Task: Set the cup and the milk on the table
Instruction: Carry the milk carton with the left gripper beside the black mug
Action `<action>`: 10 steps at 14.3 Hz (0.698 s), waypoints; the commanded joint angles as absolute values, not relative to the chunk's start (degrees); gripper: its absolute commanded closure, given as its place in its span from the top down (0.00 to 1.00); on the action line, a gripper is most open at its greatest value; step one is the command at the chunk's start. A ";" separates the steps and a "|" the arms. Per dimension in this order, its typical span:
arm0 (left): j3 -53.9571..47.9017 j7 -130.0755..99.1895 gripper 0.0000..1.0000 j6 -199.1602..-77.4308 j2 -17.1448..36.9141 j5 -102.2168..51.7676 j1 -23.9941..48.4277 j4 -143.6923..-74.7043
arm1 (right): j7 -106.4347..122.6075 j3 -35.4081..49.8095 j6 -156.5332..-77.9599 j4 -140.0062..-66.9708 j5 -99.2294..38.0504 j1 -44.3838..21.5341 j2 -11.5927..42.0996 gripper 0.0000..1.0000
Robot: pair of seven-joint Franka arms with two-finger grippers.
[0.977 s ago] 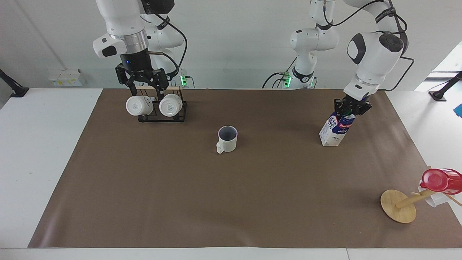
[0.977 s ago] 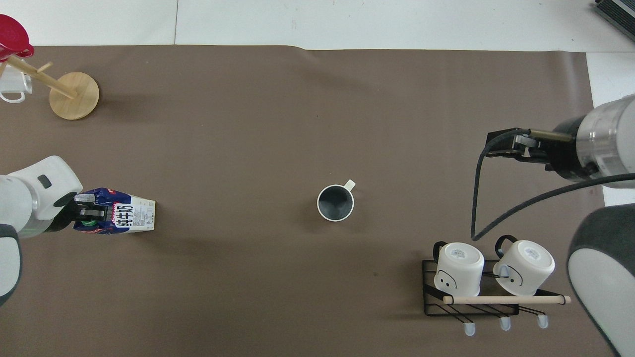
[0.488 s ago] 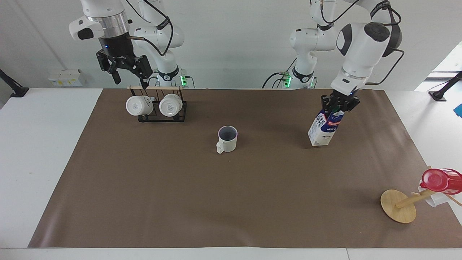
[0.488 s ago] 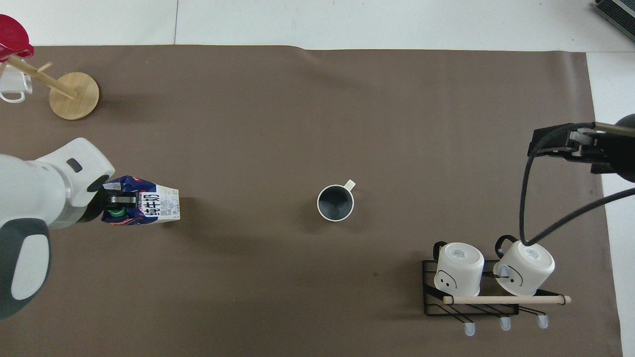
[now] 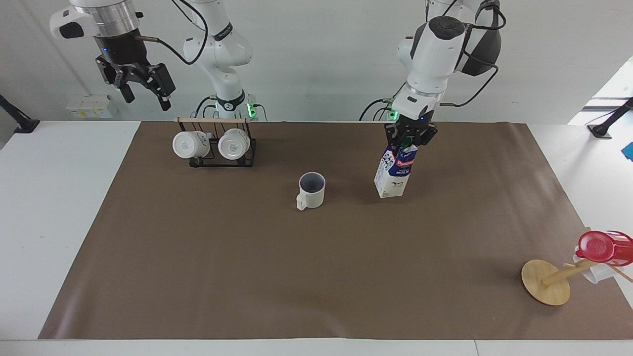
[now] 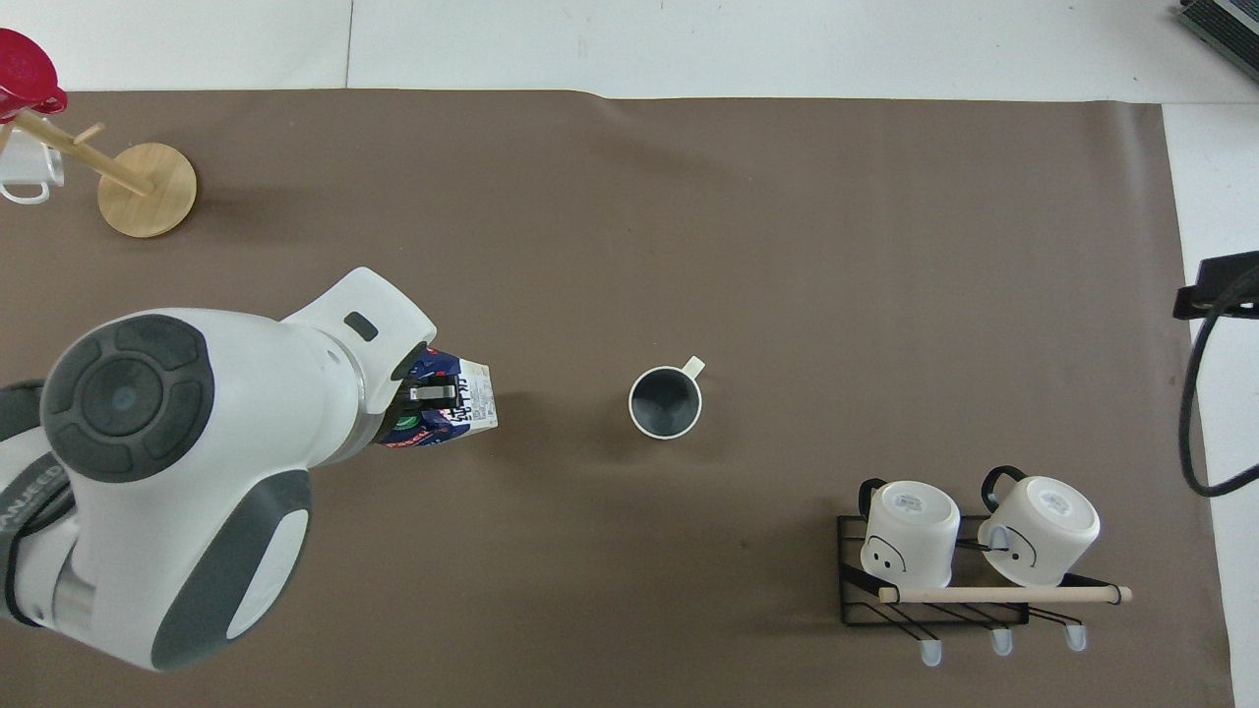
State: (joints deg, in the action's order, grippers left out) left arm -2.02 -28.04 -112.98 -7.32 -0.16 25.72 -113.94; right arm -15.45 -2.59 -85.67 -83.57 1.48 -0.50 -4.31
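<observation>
I will release the milk with my left gripper on the brown mat [image 6: 550, 413] close beside the cup, on the mug tree's side.
The cup [image 5: 312, 191] stands upright on the brown mat of the table [image 5: 247, 277], handle pointing away from the robots; it also shows in the overhead view [image 6: 666, 401]. My left gripper [image 5: 409, 140] is shut on the top of the milk [image 5: 393, 174], which hangs slightly tilted just over the mat beside the cup, toward the left arm's end. In the overhead view the left gripper [image 6: 433, 395] and arm cover part of the milk [image 6: 470, 397]. My right gripper [image 5: 148, 101] is open and empty, raised high beside the mug rack.
A black wire rack [image 5: 217, 148] with two white mugs stands near the robots at the right arm's end, also in the overhead view [image 6: 974, 560]. A tilted wooden mug tree [image 5: 546, 282] with a red cup [image 5: 601, 247] is at the left arm's end.
My left gripper has carried the milk along the mat toward the cup. My right gripper has risen from the mug rack and swung out toward its end of the table.
</observation>
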 commanded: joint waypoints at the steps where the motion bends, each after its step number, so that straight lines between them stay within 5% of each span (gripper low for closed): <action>1: -0.97 -32.50 0.40 -111.62 -4.05 -0.35 29.34 -110.66 | -12.75 -3.86 -84.73 -83.93 0.70 0.09 -5.71 1.00; 10: -0.97 -41.04 0.39 -118.29 3.42 0.70 34.89 -109.95 | -7.82 -2.81 -86.48 -92.29 0.70 -2.10 -6.24 1.00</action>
State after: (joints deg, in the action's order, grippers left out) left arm -1.99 -38.78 -116.35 0.88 -0.17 32.99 -111.28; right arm -8.68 -3.09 -85.17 -90.11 1.47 -1.45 -4.68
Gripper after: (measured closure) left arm 0.595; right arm 0.000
